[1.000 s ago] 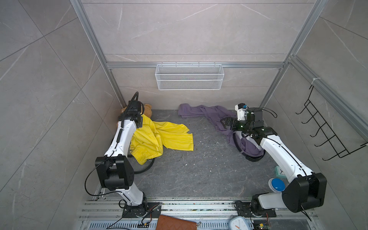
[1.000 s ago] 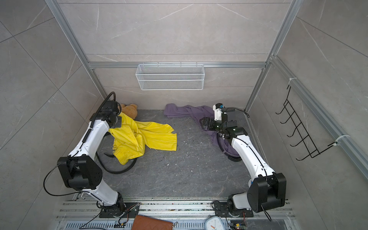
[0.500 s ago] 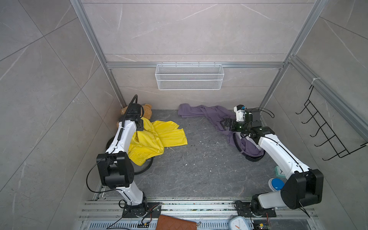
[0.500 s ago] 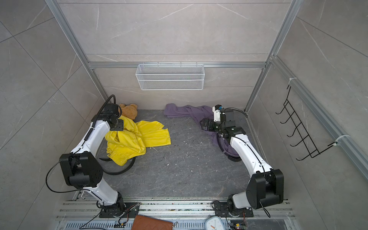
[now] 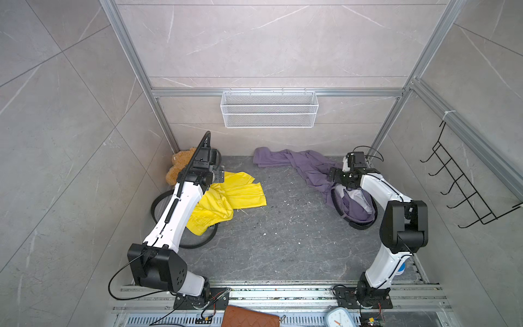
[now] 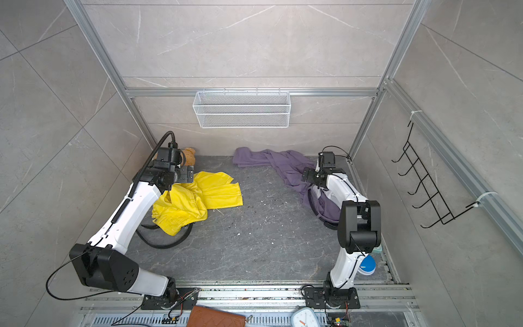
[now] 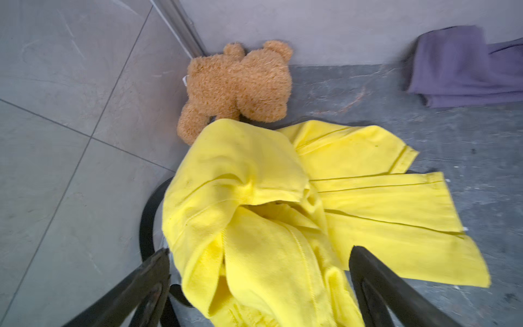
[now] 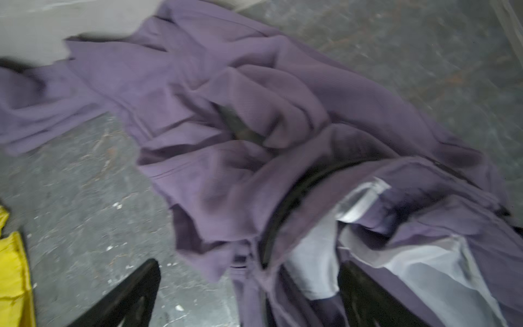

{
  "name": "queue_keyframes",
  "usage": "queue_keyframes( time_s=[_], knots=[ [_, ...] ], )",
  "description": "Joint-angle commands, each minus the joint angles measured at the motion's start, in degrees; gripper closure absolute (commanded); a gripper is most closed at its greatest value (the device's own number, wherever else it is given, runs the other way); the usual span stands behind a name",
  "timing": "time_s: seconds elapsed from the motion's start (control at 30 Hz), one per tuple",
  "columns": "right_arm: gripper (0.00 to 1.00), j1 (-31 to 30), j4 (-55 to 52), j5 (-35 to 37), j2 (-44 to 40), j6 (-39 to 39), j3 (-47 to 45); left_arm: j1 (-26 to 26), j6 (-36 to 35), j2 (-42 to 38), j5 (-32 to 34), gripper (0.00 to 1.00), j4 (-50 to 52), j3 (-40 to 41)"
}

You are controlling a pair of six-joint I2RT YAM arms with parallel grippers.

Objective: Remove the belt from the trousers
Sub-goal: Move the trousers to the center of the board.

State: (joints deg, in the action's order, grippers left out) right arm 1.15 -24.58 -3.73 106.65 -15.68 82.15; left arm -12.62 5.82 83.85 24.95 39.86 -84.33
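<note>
The second black belt, along the side of the purple trousers' waistband [image 8: 502,211] nearest the black hook rack, will be gripped by my right gripper.
Yellow trousers [image 5: 226,198] [image 6: 198,198] lie crumpled on the left of the floor. A black belt [image 5: 198,245] [image 7: 147,215] curves out from under them; I cannot tell whether it sits in their loops. My left gripper [image 5: 219,175] [image 7: 259,252] hangs open just above this heap, with nothing between its fingers. Purple trousers [image 5: 305,167] [image 8: 226,113] lie at the back right, and a second black belt [image 5: 365,225] [image 8: 285,206] runs round their waistband. My right gripper [image 5: 331,177] [image 8: 250,263] is open over that waistband, holding nothing.
A brown teddy bear [image 5: 177,167] [image 7: 240,85] sits in the back left corner. A white wire basket [image 5: 268,109] hangs on the back wall and a black hook rack [image 5: 464,184] on the right wall. A brown wallet [image 5: 252,318] and a clock [image 5: 341,318] lie at the front edge.
My left gripper has opened and let go of the yellow trousers, which dropped into a tighter heap further left. The right arm has lowered; its gripper stays open over the purple trousers.
</note>
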Motion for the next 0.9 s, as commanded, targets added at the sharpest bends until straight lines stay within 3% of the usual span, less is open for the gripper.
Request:
queue_keyframes(
  time_s=[0.0, 0.3, 0.5, 0.87],
  knots=[
    [0.0, 0.3, -3.2, -2.3, 4.7, -1.4, 4.4, -2.2, 4.2, -0.6, -3.3, 0.0, -1.3, 2.2],
    [0.09, -2.3, -7.1, -16.6, 13.7, -1.0, 7.9, -6.2, 6.0, 2.7, -5.3, 0.0, -3.8, 2.9],
    [0.14, -10.8, -11.6, -21.1, 13.1, 2.7, 3.9, -6.5, 5.4, 1.9, -4.7, 0.0, -3.5, 3.4],
    [0.16, -28.7, -6.9, -29.3, 5.4, -2.8, -7.7, -6.5, 4.9, -1.1, -3.2, 0.0, -3.4, 6.1]
  ],
)
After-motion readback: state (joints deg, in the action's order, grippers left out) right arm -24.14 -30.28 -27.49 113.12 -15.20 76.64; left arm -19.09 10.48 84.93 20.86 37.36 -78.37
